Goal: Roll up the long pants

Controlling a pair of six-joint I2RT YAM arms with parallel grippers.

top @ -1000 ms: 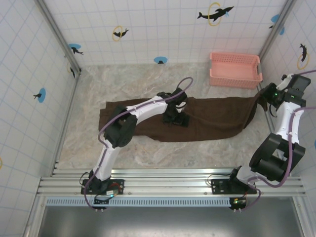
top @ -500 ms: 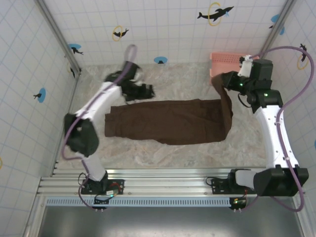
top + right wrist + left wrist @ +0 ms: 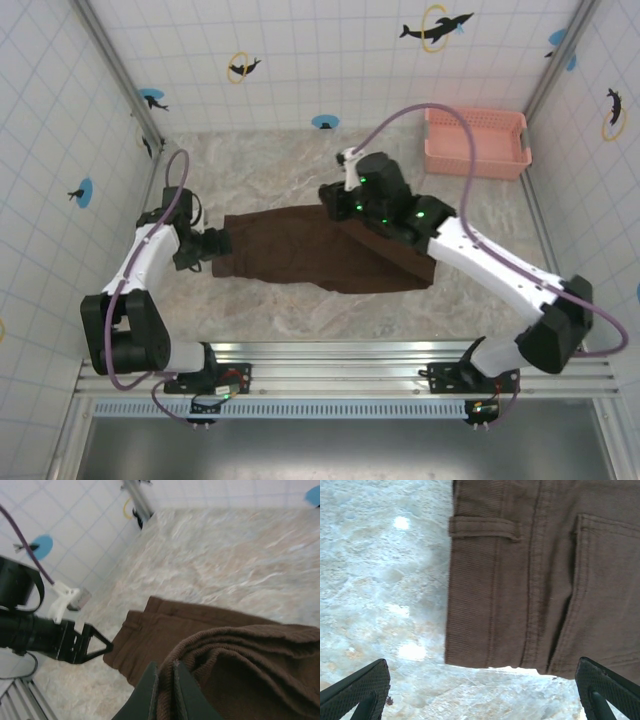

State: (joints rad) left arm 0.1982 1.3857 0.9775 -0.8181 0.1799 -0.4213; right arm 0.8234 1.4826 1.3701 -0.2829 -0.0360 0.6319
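My right gripper has the bunch of brown cloth. It will let go of it on the waistband end (image 3: 232,258) (image 3: 125,651) next to my open left gripper.
The long pants (image 3: 290,250) lie dark brown across the middle of the table, waistband to the left. My right gripper (image 3: 335,200) hangs over their middle, shut on a bunched fold of the leg end (image 3: 225,650), which is lifted and doubled back over the rest. In the right wrist view the cloth is pinched between the two fingers (image 3: 150,690). My left gripper (image 3: 215,245) stands open at the waistband's left end; in its own view the waistband with a belt loop (image 3: 482,528) and pocket lies just ahead of the spread fingertips (image 3: 357,687), nothing between them.
A pink basket (image 3: 477,141) sits at the back right corner. Tiled walls close in the back and both sides. Bare marble table (image 3: 300,165) lies behind the pants and in front of them, up to the metal rail (image 3: 340,370) at the near edge.
My right arm has swung from the far right to the middle, carrying the leg end over the pants. My left arm has come from the middle of the pants out to the waistband's left end.
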